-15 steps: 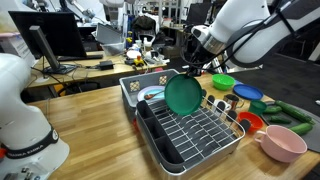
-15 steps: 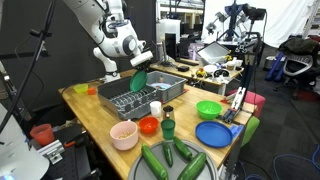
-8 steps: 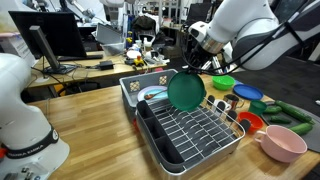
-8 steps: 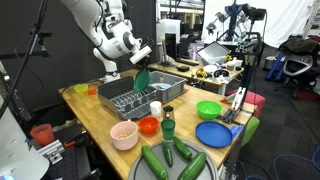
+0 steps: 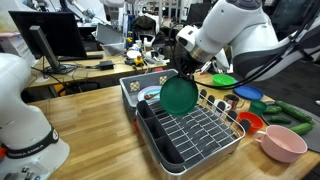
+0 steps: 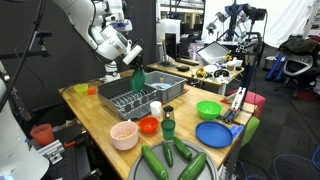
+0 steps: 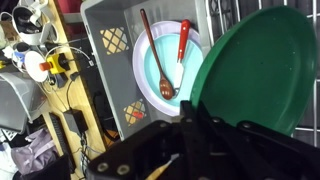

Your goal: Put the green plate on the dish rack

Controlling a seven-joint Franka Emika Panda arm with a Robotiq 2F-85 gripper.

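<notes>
Next, I release the green plate from my gripper on the dish rack wires (image 5: 184, 107) (image 7: 246, 75) beside the black holder, close to the grey tub. The green plate hangs just above the rack now.
My gripper (image 5: 186, 66) is shut on the rim of the green plate (image 5: 180, 95), which hangs on edge just above the far end of the dish rack (image 5: 200, 135). In an exterior view the plate (image 6: 138, 80) shows edge-on over the rack (image 6: 135, 103), under the gripper (image 6: 131, 63). In the wrist view the plate (image 7: 258, 70) fills the right side, pinched at its lower edge by the gripper (image 7: 195, 118); part of the rack's wires (image 7: 222, 12) shows behind it.
A grey tub (image 5: 133, 90) behind the rack holds a light plate (image 7: 160, 70) with a wooden spoon (image 7: 152, 50) and a red-handled utensil (image 7: 183, 40). A lime bowl (image 6: 208, 109), blue plate (image 6: 215, 133), pink bowl (image 6: 123, 134) and cucumbers (image 6: 155, 162) stand nearby.
The gripper has tilted the green plate a little, keeping it nearly in place over the rack. The grip on the rim is unchanged.
</notes>
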